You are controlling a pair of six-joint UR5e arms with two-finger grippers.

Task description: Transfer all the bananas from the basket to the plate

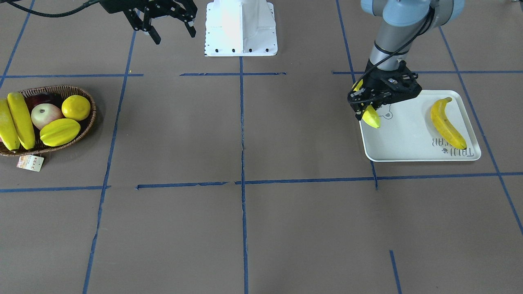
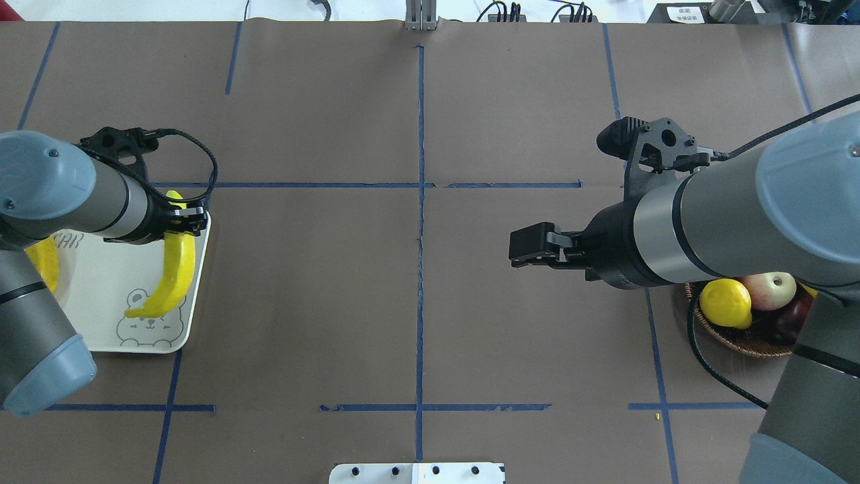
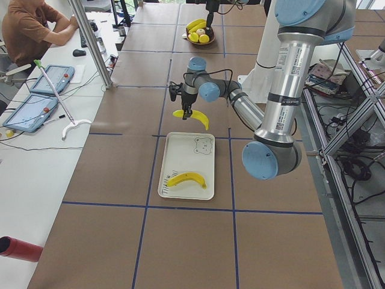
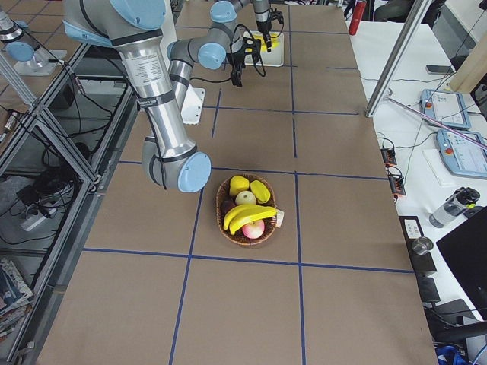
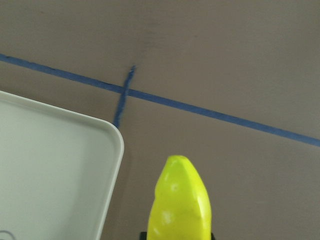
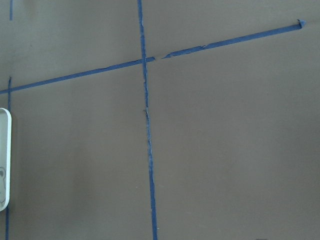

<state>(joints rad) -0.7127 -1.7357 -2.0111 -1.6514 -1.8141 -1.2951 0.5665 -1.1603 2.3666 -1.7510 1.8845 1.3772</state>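
Observation:
The robot's left gripper will set the held yellow banana, now just beside the plate's bear-print end, down next to the banana on the white plate [image 1: 432, 123], on that banana's side facing the bear print.
My left gripper [image 1: 367, 107] is shut on a yellow banana [image 1: 372, 117] and holds it above the bear-print corner of the white plate [image 1: 408, 141]. In the overhead view the banana [image 2: 172, 269] hangs along the plate's [image 2: 101, 309] inner edge. In the left wrist view its tip [image 5: 181, 200] lies just outside the plate rim [image 5: 112, 150]. A second banana [image 1: 447, 122] lies on the plate. Two more bananas [image 1: 19, 120] lie in the wicker basket [image 1: 89, 122]. My right gripper [image 1: 173, 34] is open and empty, raised near the robot base, away from the basket.
The basket also holds a star fruit [image 1: 60, 132], a round yellow citrus fruit [image 1: 76, 107], an apple [image 1: 45, 115] and a dark fruit. A paper tag [image 1: 30, 162] lies by the basket. The white robot base [image 1: 241, 28] stands at the table's edge. A person sits at a side desk [image 3: 33, 30].

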